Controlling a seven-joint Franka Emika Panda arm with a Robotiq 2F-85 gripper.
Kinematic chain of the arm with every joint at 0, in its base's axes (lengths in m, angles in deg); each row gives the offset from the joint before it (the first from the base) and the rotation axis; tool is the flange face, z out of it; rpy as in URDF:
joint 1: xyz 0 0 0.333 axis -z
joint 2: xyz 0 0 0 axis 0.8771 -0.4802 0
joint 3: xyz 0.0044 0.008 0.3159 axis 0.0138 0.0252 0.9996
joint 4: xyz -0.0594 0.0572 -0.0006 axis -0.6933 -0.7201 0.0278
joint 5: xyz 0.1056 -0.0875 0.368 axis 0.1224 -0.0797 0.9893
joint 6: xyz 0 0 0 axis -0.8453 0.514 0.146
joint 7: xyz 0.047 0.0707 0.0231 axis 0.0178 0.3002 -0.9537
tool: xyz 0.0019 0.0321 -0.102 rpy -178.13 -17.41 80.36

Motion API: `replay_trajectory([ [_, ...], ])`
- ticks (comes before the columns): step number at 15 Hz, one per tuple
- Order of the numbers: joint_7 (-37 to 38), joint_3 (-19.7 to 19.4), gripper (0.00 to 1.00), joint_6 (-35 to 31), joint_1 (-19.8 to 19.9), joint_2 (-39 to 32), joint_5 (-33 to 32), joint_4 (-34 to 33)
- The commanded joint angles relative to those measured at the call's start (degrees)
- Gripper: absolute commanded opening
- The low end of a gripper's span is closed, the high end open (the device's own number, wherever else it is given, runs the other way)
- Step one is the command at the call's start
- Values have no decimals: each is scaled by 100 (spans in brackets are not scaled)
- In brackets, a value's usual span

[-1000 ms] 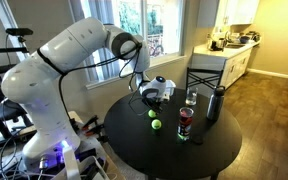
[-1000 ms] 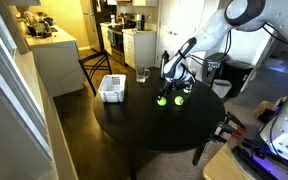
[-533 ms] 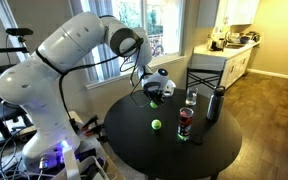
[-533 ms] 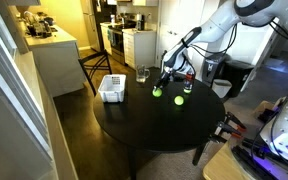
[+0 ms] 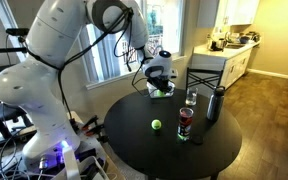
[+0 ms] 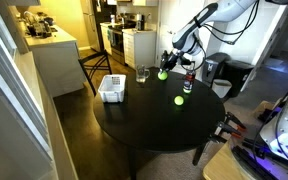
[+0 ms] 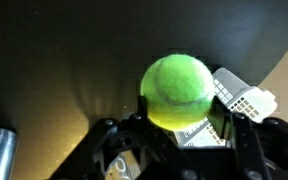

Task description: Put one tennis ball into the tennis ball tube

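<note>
My gripper needs to release the tennis ball, now held well above the black table, inside the upright tennis ball tube [image 5: 185,122], the one that has the red label on it.
My gripper [image 5: 162,86] is shut on a fuzzy yellow-green tennis ball [image 5: 164,92] and holds it well above the round black table [image 5: 144,150]. The held ball also shows in an exterior view [image 6: 163,73] and fills the wrist view [image 7: 179,88], with dark fingers on both sides of it. The second tennis ball [image 5: 156,125] lies on the table; it also shows in an exterior view [image 6: 178,100]. The tennis ball tube [image 5: 185,122], clear with a red label band, stands upright beside that ball and apart from the gripper; it also shows in an exterior view [image 6: 187,82].
A tall dark bottle [image 5: 214,103] and a small clear glass [image 5: 192,97] stand near the tube. A white slotted basket [image 6: 111,88] sits at the table's edge and shows under the ball in the wrist view [image 7: 242,98]. A chair [image 5: 206,78] stands behind the table.
The gripper has risen from the table with one tennis ball held in it and swung towards the basket side. The other ball stays where it was on the table.
</note>
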Motion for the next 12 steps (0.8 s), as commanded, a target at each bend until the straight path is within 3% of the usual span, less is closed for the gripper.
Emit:
replay_trajectory([
  [1,30,-238,36,-167,35,1083,93,872],
  [6,104,-962,36,-232,-242,1966,56,1413],
  [12,251,-2154,36,-350,-721,2260,-159,1787],
])
